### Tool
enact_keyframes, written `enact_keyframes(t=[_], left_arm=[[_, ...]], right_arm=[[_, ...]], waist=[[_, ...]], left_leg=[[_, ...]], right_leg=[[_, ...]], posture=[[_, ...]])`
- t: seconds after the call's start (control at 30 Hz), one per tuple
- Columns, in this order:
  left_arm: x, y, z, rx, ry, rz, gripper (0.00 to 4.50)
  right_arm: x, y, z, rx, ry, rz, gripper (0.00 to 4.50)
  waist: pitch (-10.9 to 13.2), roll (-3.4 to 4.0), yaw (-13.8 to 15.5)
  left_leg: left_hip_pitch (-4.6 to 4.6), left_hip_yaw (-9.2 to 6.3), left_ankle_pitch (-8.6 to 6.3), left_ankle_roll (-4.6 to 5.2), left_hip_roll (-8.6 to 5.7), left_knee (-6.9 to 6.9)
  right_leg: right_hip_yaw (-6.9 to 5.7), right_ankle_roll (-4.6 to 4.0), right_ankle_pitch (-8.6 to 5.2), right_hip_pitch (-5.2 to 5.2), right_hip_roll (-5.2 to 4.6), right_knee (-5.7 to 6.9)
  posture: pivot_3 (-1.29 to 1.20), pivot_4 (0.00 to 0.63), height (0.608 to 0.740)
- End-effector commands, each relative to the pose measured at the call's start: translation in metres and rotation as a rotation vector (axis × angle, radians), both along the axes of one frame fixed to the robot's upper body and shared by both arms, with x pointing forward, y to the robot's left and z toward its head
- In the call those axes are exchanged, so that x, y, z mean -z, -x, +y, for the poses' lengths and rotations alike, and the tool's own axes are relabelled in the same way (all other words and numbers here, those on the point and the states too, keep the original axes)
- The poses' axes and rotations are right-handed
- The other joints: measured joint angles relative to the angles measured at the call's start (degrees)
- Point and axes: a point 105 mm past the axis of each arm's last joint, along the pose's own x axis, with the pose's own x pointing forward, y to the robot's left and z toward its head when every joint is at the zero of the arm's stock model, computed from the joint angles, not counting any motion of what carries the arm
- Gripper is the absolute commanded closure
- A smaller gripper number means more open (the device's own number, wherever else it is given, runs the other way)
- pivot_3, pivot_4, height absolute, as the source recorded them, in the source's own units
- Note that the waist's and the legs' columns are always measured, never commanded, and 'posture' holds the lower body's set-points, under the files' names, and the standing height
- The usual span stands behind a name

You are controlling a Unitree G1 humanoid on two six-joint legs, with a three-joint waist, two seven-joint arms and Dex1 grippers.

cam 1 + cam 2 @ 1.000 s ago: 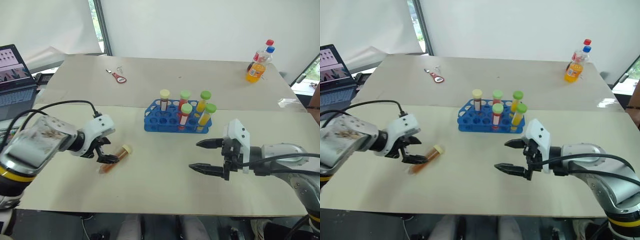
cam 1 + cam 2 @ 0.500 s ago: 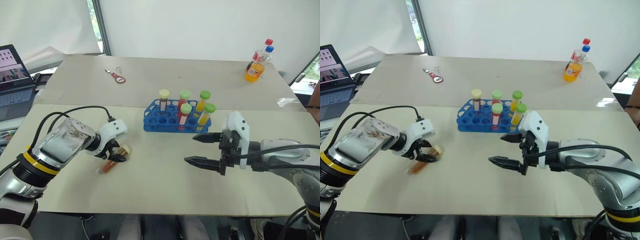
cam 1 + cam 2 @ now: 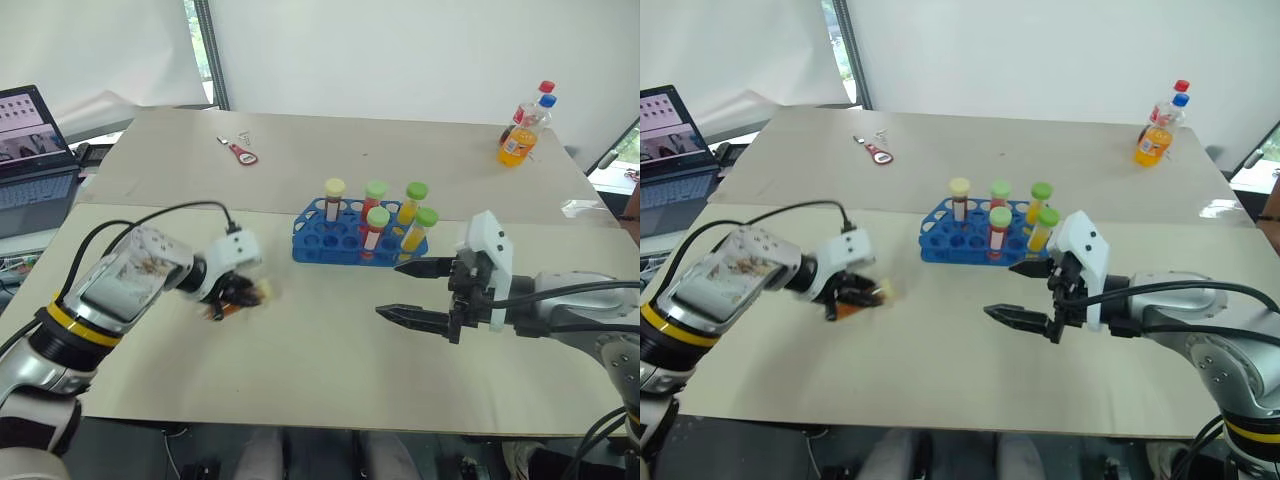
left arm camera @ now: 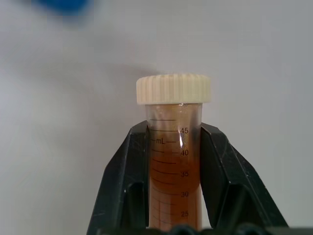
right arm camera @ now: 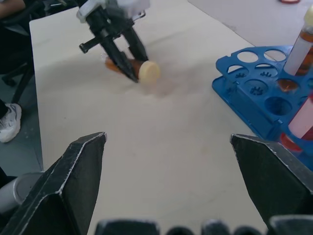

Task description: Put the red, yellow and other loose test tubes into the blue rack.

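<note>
My left gripper will release the amber-brown test tube in the hole (image 3: 332,242) in front of the cream-capped tube of the blue rack.
My left gripper (image 3: 236,292) is shut on an amber-brown test tube with a cream cap (image 3: 260,291) and holds it just above the table, left of the blue rack (image 3: 318,236). In the left wrist view the two black fingers (image 4: 132,171) clamp the tube (image 4: 173,161) below its cap. Several capped tubes stand upright in the rack, with red, yellow and brown liquid. My right gripper (image 3: 390,289) hangs open in front of the rack's right end, nothing between its fingers. The right wrist view shows the held tube (image 5: 142,68) and the rack (image 5: 254,88).
An orange drink bottle (image 3: 520,135) stands at the far right corner of the table. A red bottle opener (image 3: 240,152) lies far back on the left. A laptop (image 3: 35,150) sits beyond the table's left edge.
My left gripper has shut on the amber tube that lay on the table and lifted it, moving right toward the rack. The right gripper stays open, raised a little.
</note>
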Motion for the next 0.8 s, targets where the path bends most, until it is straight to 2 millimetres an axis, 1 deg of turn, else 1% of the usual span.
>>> enact_keyframes(t=[0.03,0.1,0.17,0.23,0.33,0.47,0.6,0.8], left_arm=[[-0.076,-0.016,-0.031,0.092,0.355,-0.216,3.61],[-0.091,-0.024,-0.044,0.117,0.476,-0.248,3.61],[-0.095,-0.034,-0.052,0.114,0.537,-0.277,3.61],[-0.096,-0.043,-0.062,0.106,0.616,-0.286,3.61],[-0.088,-0.053,-0.074,0.111,0.671,-0.295,3.61],[-0.078,-0.061,-0.084,0.112,0.695,-0.323,3.61],[-0.063,-0.067,-0.099,0.116,0.694,-0.373,3.61],[-0.051,-0.075,-0.110,0.085,0.697,-0.411,3.61]], right_arm=[[-0.020,-0.002,-0.003,0.037,-0.017,-0.184,0.00],[-0.025,-0.007,-0.005,0.091,-0.034,-0.235,0.00],[-0.028,-0.009,-0.007,0.123,-0.053,-0.245,0.00],[-0.026,-0.009,-0.010,0.154,-0.036,-0.245,0.00],[-0.024,-0.003,-0.012,0.178,-0.032,-0.225,0.00],[-0.022,0.002,-0.014,0.205,-0.030,-0.202,0.00],[-0.018,0.006,-0.016,0.252,-0.033,-0.199,0.00],[-0.013,0.011,-0.019,0.278,-0.025,-0.175,0.00]], waist=[[0.00,0.00,0.19],[-0.01,0.01,-0.15],[-0.02,0.04,-0.38],[-0.04,0.07,-0.59],[-0.04,0.07,-0.54],[-0.04,0.06,-0.44],[-0.04,0.06,-0.17],[-0.04,0.06,-0.23]], left_leg=[[-0.14,-0.10,0.00,0.00,-0.01,0.12],[-0.20,-0.13,-0.02,0.04,-0.05,0.22],[-0.20,-0.12,-0.04,0.08,-0.08,0.26],[-0.18,-0.13,-0.05,0.08,-0.08,0.26],[-0.20,-0.18,-0.05,0.08,-0.07,0.25],[-0.23,-0.23,-0.05,0.09,-0.09,0.26],[-0.24,-0.26,-0.05,0.09,-0.11,0.28],[-0.28,-0.33,-0.05,0.09,-0.14,0.31]], right_leg=[[-0.03,0.04,0.02,-0.01,0.01,-0.01],[-0.02,0.11,0.06,0.00,-0.03,-0.05],[0.01,0.13,0.08,0.01,-0.05,-0.04],[0.05,0.13,0.08,0.00,-0.03,-0.01],[0.04,0.12,0.08,-0.02,0.00,0.03],[0.04,0.13,0.08,0.00,-0.03,-0.02],[0.04,0.14,0.09,0.01,-0.04,-0.03],[0.04,0.17,0.10,0.04,-0.04,-0.05]], posture=[[0.00,0.150,0.733],[0.00,0.150,0.733],[0.00,0.150,0.733],[0.00,0.150,0.733],[0.00,0.150,0.733],[0.00,0.150,0.733],[0.00,0.150,0.733],[0.00,0.150,0.733]])
